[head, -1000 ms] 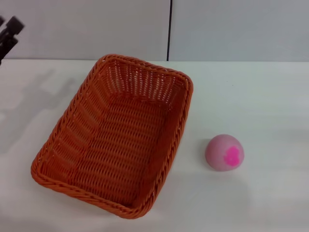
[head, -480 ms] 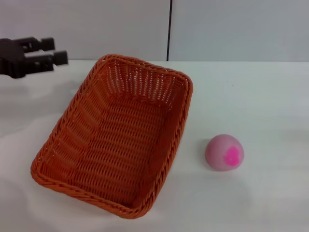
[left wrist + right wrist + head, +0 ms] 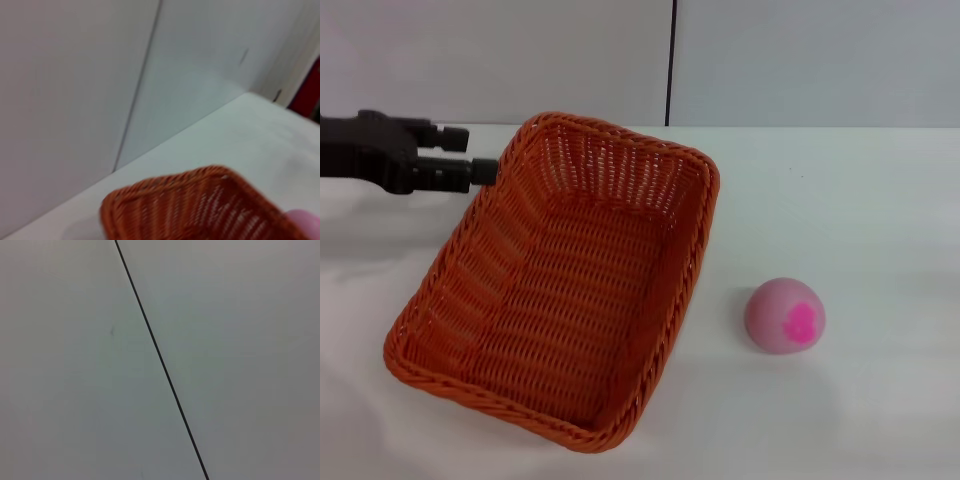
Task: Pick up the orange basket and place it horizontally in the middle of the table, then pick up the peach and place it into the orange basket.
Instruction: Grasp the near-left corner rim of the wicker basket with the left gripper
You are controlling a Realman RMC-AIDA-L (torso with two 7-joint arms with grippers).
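Note:
The orange basket is next for my left gripper, which should move to it and close on the middle of its long rim point(image 3: 463, 222), on the side facing that gripper.
The orange basket point(image 3: 490, 265) lies on the white table point(image 3: 860, 200) left of centre, turned diagonally, with nothing in it. The left wrist view shows its far corner point(image 3: 200, 200). The peach point(image 3: 785, 316) rests on the table to the basket's right, its magenta patch facing me; a pink sliver of the peach point(image 3: 306, 220) shows in the left wrist view. My left gripper point(image 3: 470, 152) reaches in from the left, open, its fingertips just beside the basket's far-left rim and holding nothing. My right gripper is out of view.
A pale wall with a dark vertical seam point(image 3: 671, 60) stands behind the table's far edge; the right wrist view shows only that wall and seam point(image 3: 160, 360). Bare tabletop spreads right of the peach and left of the basket.
My left gripper has come in from the far left edge and moved rightward and a little down to the basket's far-left rim. Basket and peach have not moved.

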